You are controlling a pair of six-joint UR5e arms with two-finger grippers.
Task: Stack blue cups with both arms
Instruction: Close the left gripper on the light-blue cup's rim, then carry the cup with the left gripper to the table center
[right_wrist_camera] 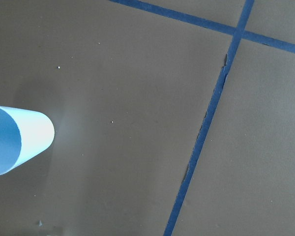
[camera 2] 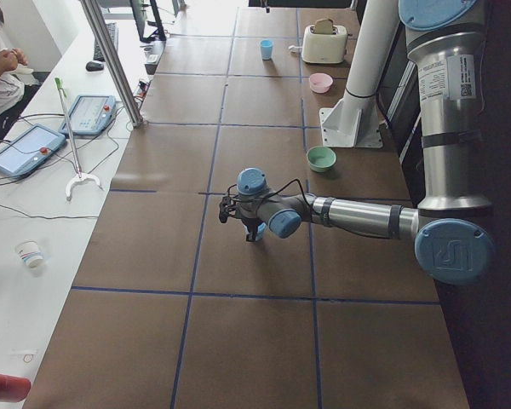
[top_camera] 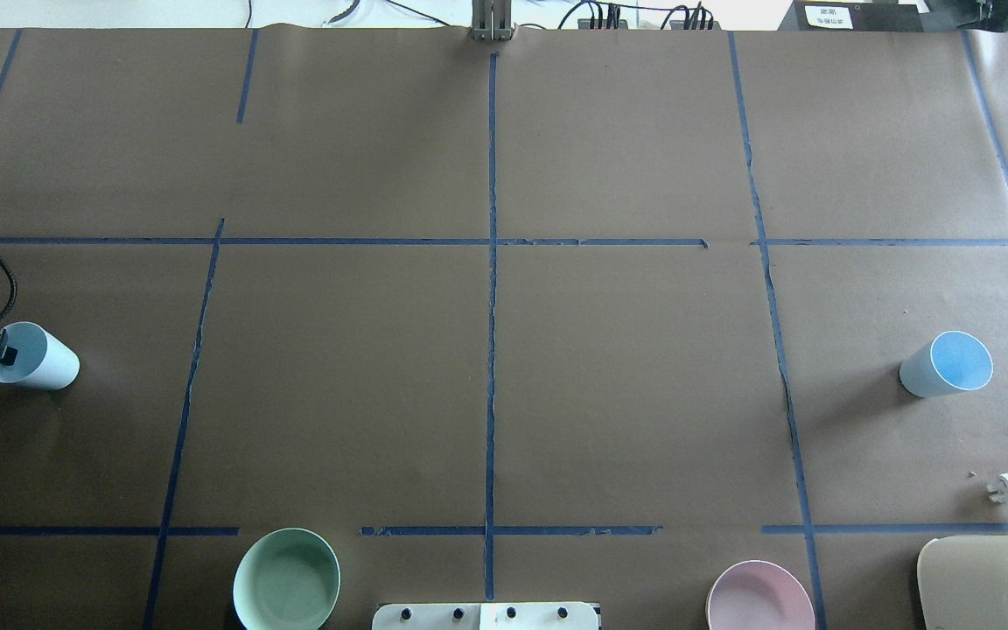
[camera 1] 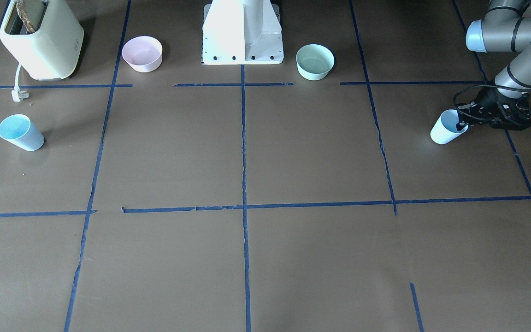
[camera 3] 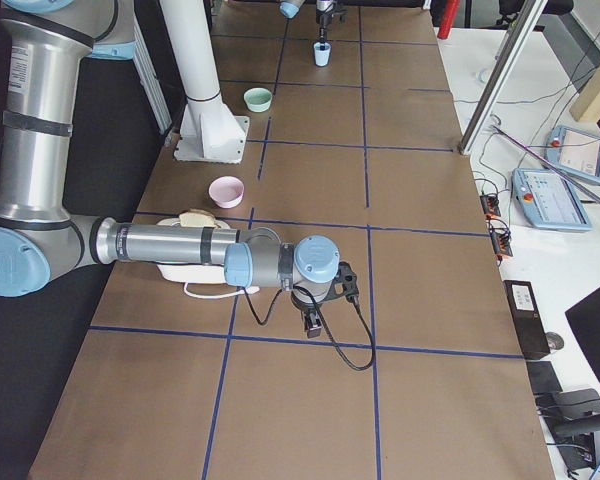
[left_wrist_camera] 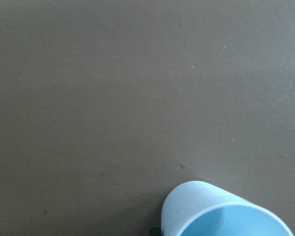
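Observation:
I will release the blue cup, still upright in the left half of the table, from my left gripper on the middle tape line (camera 1: 244,166), just behind the front tape crossing.
One blue cup (camera 1: 445,131) stands upright at the table's end on my left; it also shows in the overhead view (top_camera: 40,360) and the left wrist view (left_wrist_camera: 226,211). My left gripper (camera 1: 463,122) is at its rim, one finger inside and one outside, shut on the cup wall. The other blue cup (camera 1: 20,133) stands alone at the opposite end, also in the overhead view (top_camera: 946,363) and at the left edge of the right wrist view (right_wrist_camera: 14,140). My right gripper (camera 3: 315,318) hangs above the table beside that cup; I cannot tell whether it is open or shut.
A pink bowl (camera 1: 142,53) and a mint-green bowl (camera 1: 315,61) flank the white pedestal (camera 1: 242,32). A cream toaster (camera 1: 39,39) with its loose plug (camera 1: 19,94) stands behind the right-side cup. Blue tape lines cross the brown table.

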